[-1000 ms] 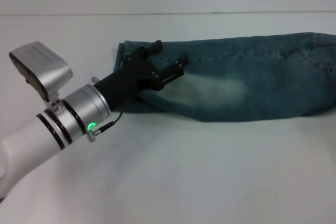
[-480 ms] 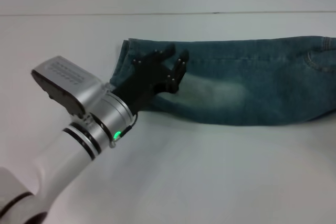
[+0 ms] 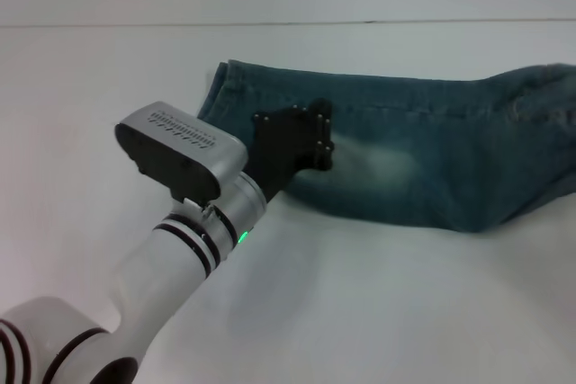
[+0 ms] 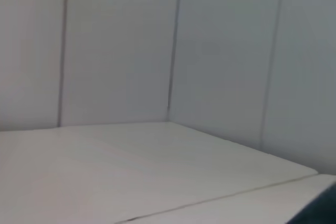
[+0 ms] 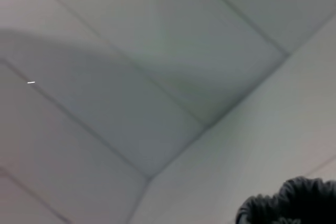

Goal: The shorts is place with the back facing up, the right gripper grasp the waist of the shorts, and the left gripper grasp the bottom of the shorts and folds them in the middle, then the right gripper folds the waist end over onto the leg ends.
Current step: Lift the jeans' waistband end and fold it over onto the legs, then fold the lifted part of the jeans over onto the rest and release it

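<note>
The robot's right gripper needs to set the waist end down on the far corner of the leg ends [image 3: 232,78].
The jeans [image 3: 423,168] lie lengthwise across the white table in the head view, folded along the middle into one long blue-green denim strip with a pale faded patch. The leg ends [image 3: 220,96] are at the left. My left gripper [image 3: 322,137] rests low over the denim just right of those hems, nearly closed, with nothing seen between its fingers. The waist end [image 3: 549,87] is bunched and raised at the right edge of the view. A dark ruffled band, likely the waist [image 5: 289,203], shows in the right wrist view. The right gripper is out of view.
The white table [image 3: 360,312] stretches in front of and behind the jeans. My left arm's silver wrist box [image 3: 180,146] sits left of the strip. White wall panels [image 4: 173,51] stand behind the table.
My left arm has swung right and rotated, its gripper now farther along the leg. The right end of the jeans has lifted and drawn leftward.
</note>
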Robot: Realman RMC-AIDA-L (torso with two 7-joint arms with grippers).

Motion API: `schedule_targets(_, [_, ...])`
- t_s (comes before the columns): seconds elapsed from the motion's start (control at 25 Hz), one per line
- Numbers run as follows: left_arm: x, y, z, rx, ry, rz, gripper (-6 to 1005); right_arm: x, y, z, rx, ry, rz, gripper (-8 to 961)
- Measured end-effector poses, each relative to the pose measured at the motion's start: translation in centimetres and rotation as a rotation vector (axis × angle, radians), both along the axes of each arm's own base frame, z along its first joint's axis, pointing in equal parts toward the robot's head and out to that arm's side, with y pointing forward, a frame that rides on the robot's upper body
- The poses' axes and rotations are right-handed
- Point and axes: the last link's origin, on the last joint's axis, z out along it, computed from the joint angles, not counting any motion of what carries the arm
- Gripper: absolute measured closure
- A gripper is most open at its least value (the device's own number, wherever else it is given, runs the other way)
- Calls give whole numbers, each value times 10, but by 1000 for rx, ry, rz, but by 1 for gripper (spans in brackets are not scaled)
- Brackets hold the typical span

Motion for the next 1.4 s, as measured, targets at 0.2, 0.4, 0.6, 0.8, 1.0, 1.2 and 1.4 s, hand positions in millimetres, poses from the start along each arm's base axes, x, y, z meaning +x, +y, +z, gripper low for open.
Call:
schedule_targets(0.2, [3,1,-5,-27,28,-12,965,-38,38,-1,-39,10,124,869])
schedule_targets(0.4, [1,0,-9,-54,57,-6,962,-87,78,-1,-118,-7,252,871])
schedule_targets(0.6, [0,1,-10,-62,65,6,961,-135,107,-11,-219,-35,362,873])
schedule_targets(0.8, [1,3,-9,-55,58,15,962,-176,131,-23,-283,-82,421,863])
schedule_targets(1.0, [-1,1,-10,-56,55,22,962,-206,150,-45,-327,-177,431,851])
schedule_targets(1.2, [-6,-4,-9,-53,43,37,961,-228,158,-68,-363,-255,446,838])
schedule_targets(1.4, [-13,-10,-8,-43,37,52,960,-242,162,-96,-398,-370,451,826])
